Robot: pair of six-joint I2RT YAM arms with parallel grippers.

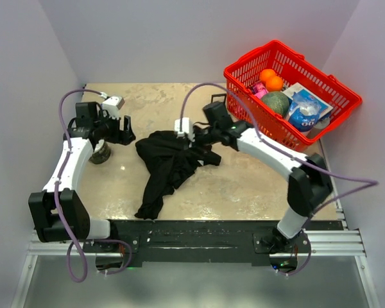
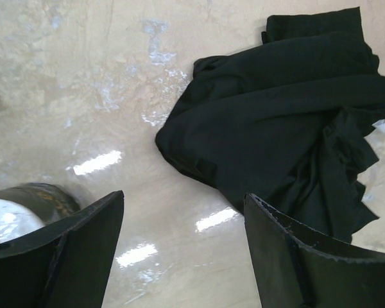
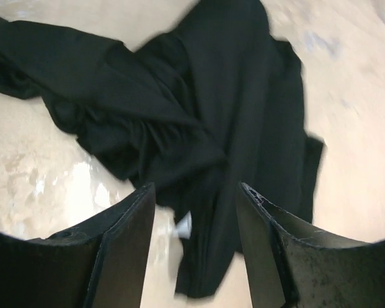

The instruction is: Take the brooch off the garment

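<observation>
The black shirt has the shirt's middle fold (image 1: 179, 141) (image 3: 222, 149) close to its far edge. Next, my right gripper closes on it to lift the cloth.
The garment (image 1: 170, 163) is a black shirt lying crumpled in the middle of the table, also seen in the left wrist view (image 2: 289, 122) and the right wrist view (image 3: 179, 115). My right gripper (image 3: 196, 192) hovers open over the shirt's far edge (image 1: 196, 138). A small pale piece, likely the shirt's tag, shows blurred between the open jaws at the cloth's edge, touching neither finger. My left gripper (image 2: 184, 199) is open over bare table left of the shirt (image 1: 125, 131), holding nothing. No lettering shows on the shirt.
A round silver tin (image 1: 101, 153) sits under the left arm, just left of the left gripper (image 2: 25, 205). A red basket (image 1: 256, 109) with fruit and packets stands at the back right, close behind the right arm.
</observation>
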